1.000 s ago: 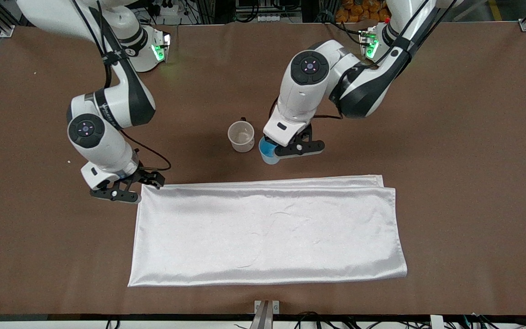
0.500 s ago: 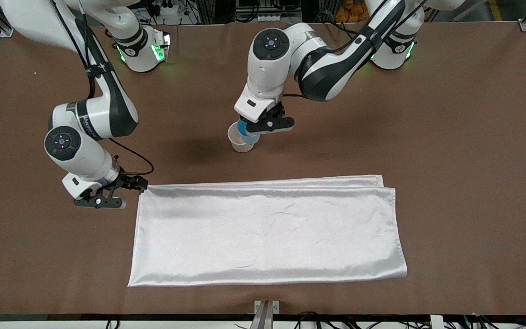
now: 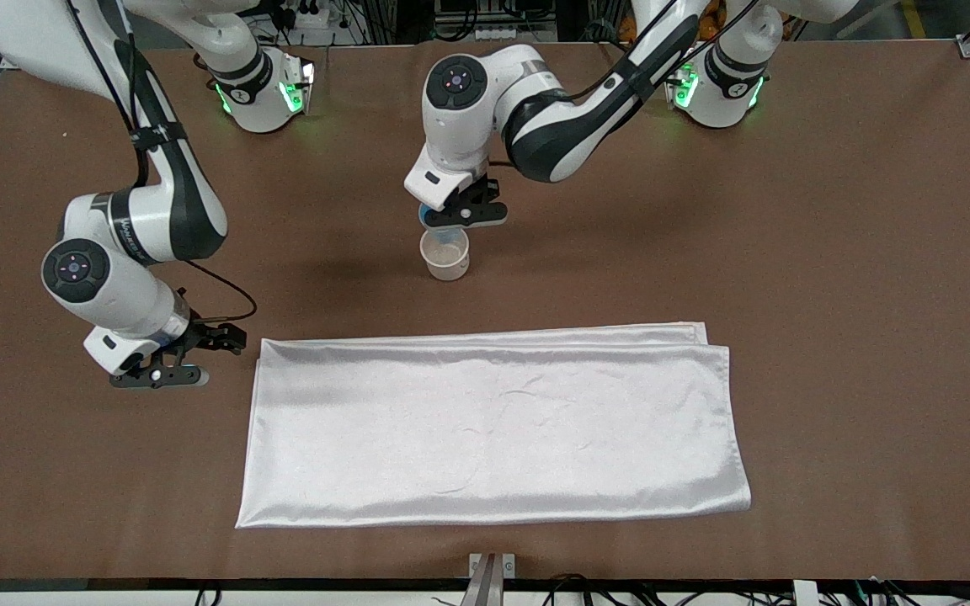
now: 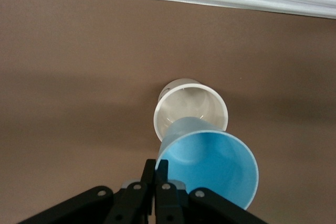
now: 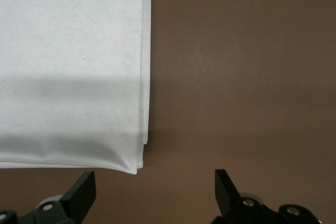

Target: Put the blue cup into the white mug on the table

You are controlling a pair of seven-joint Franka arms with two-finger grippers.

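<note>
The robot's left gripper will release the blue cup down inside the white mug [image 3: 445,247] [image 4: 190,110], close to the long edge of the folded cloth.
My left gripper [image 3: 450,217] is shut on the rim of the blue cup [image 3: 430,217] and holds it in the air just over the white mug [image 3: 445,254], which stands upright on the brown table [image 3: 830,252]. In the left wrist view the blue cup [image 4: 210,169] hangs tilted above the mug [image 4: 190,109], its wall pinched between my shut fingers [image 4: 156,174]. The mug's black handle is hidden. My right gripper [image 3: 173,366] is open and empty, raised well above the table beside the cloth's corner at the right arm's end.
A shiny white folded cloth [image 3: 493,425] lies on the table nearer to the front camera than the mug. Its corner [image 5: 79,77] shows in the right wrist view, next to my right gripper [image 5: 153,192]. Bare brown tabletop surrounds the mug.
My left gripper has lifted the blue cup off the table beside the mug and carried it over the mug. My right gripper has drawn away from the cloth's corner toward the right arm's end.
</note>
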